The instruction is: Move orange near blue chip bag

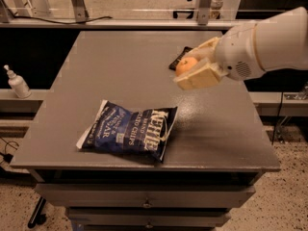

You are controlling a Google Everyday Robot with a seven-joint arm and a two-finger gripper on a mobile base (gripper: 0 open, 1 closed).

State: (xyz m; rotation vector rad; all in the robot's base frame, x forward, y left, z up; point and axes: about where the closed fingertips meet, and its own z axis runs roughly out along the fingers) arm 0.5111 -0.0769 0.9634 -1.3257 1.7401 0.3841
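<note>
Next, I let go of the orange on the grey table, just off the blue chip bag's edge (197, 122) that faces my arm.
The orange (185, 65) is over the table's right side, next to a small black wrapped bar. My gripper (196, 64) comes in from the right on a white arm. Its two tan fingers (198, 78) are closed on the orange, which shows in the gap between them. The blue chip bag (130, 131), dark blue with white "Kettle" lettering, lies flat near the table's front edge, to the lower left of the gripper and well apart from it.
The grey table (120, 66) has drawers below its front edge. The black wrapped bar (179, 57) lies just behind the orange. A white pump bottle (17, 82) stands on a shelf at the left. Metal frame legs stand behind the table.
</note>
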